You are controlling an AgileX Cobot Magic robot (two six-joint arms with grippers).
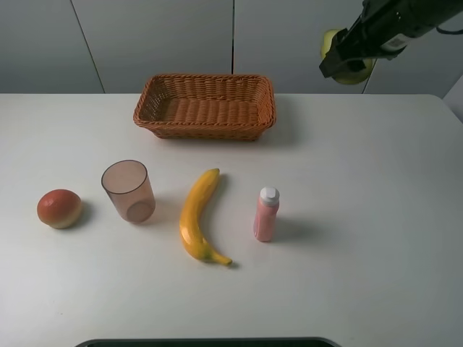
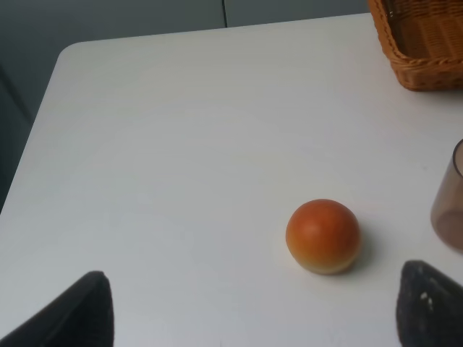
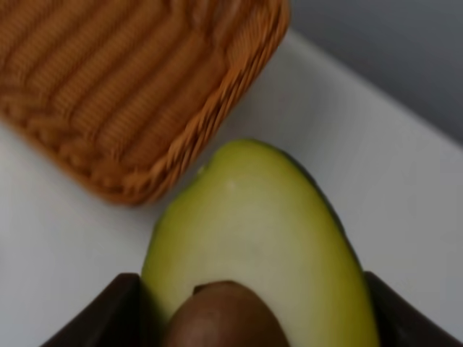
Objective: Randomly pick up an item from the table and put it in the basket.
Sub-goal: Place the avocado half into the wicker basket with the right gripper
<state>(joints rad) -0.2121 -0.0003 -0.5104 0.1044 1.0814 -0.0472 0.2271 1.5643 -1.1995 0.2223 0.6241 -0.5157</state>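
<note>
My right gripper is holding the halved avocado high above the table's far part. It will let it go on the basket's bottom near its front corner (image 1: 240, 111) (image 3: 145, 105), toward the pink bottle's side.
My right gripper (image 1: 341, 61) is shut on the halved avocado (image 1: 356, 75) and holds it high in the air, to the right of the basket and above the table's far right part. In the right wrist view the avocado (image 3: 253, 224) shows pale green flesh and a brown pit between the two fingers, with the brown wicker basket (image 3: 123, 94) below and beside it. The basket (image 1: 206, 132) stands at the back middle of the white table (image 1: 362, 181). My left gripper (image 2: 260, 307) is open and empty, high over the table's left part. It is out of the exterior view.
A round orange-red fruit (image 1: 59, 208) (image 2: 323, 236) lies at the left. A translucent brownish cup (image 1: 129, 190) (image 2: 448, 199), a yellow banana (image 1: 197, 215) and a pink bottle with a white cap (image 1: 266, 215) stand in a row across the middle.
</note>
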